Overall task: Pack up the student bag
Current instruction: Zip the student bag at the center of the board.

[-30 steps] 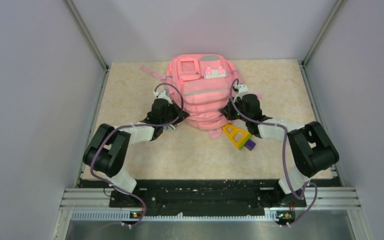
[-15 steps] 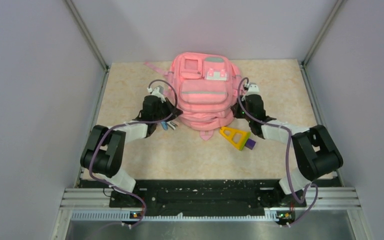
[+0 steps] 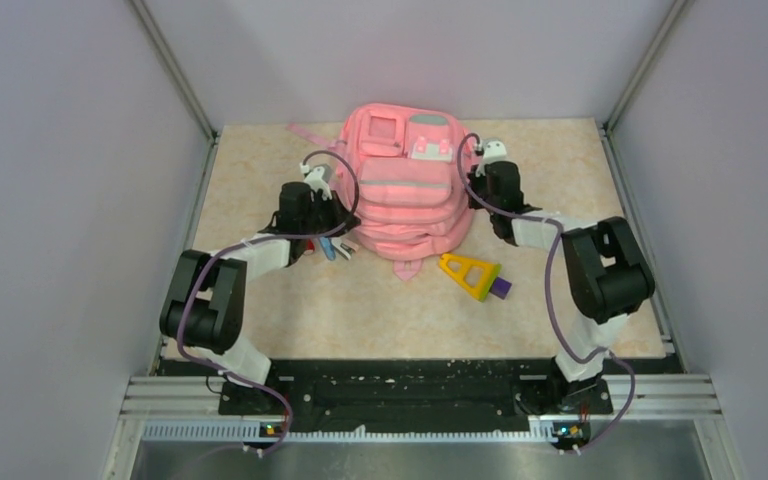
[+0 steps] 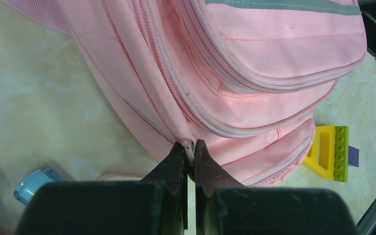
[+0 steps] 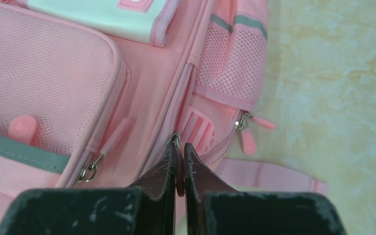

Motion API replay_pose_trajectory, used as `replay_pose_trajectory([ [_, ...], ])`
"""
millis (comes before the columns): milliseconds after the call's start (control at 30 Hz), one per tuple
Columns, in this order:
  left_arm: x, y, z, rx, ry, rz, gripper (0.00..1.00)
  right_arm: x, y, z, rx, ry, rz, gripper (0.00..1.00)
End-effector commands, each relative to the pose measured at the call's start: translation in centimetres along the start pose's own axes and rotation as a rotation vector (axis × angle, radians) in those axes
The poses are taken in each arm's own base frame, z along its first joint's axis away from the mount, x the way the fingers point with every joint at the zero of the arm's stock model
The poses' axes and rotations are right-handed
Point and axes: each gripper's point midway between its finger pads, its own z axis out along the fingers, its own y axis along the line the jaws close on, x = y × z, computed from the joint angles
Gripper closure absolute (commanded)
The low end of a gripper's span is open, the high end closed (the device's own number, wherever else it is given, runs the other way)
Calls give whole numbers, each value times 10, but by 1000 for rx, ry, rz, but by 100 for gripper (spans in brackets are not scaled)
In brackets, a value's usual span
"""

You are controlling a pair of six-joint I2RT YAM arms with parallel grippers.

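The left gripper holds only the small metal ring's loop, so it should open and grab the side fold nearer the bag's front [image 3: 364, 238] to steady the bag.
The pink student bag [image 3: 405, 180] lies flat at the back middle of the table, its mint-trimmed pockets facing up. My left gripper [image 4: 189, 146] is at the bag's left side [image 4: 235, 73], shut on a small pink tab with a metal ring [image 4: 190, 149]. My right gripper [image 5: 179, 146] is at the bag's right side [image 5: 103, 83], shut on a pink zip pull [image 5: 178, 169]. In the top view the left gripper [image 3: 332, 212] and right gripper [image 3: 476, 190] flank the bag.
A yellow triangular block with a green and purple brick [image 3: 474, 274] lies in front of the bag, also in the left wrist view [image 4: 329, 152]. Small blue and red items [image 3: 332, 248] lie by the left gripper. A pink strap [image 5: 269, 176] trails right.
Both grippers have moved towards the back along the bag's sides, the left holding a ring tab and the right a zip pull. The bag's front end has shifted left a little and more of the small items at its left have come into view.
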Motion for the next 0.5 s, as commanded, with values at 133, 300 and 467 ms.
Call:
replay_pose_trajectory([
  [133, -25, 20, -3, -38, -35, 107, 100, -56, -85, 40, 244, -148, -185, 100],
  [300, -23, 21, -2, -40, -19, 117, 100, -74, -97, 59, 243, -182, -203, 100],
  [467, -22, 20, 0, -28, -6, 118, 100, -82, -111, 66, 300, -195, -229, 100],
])
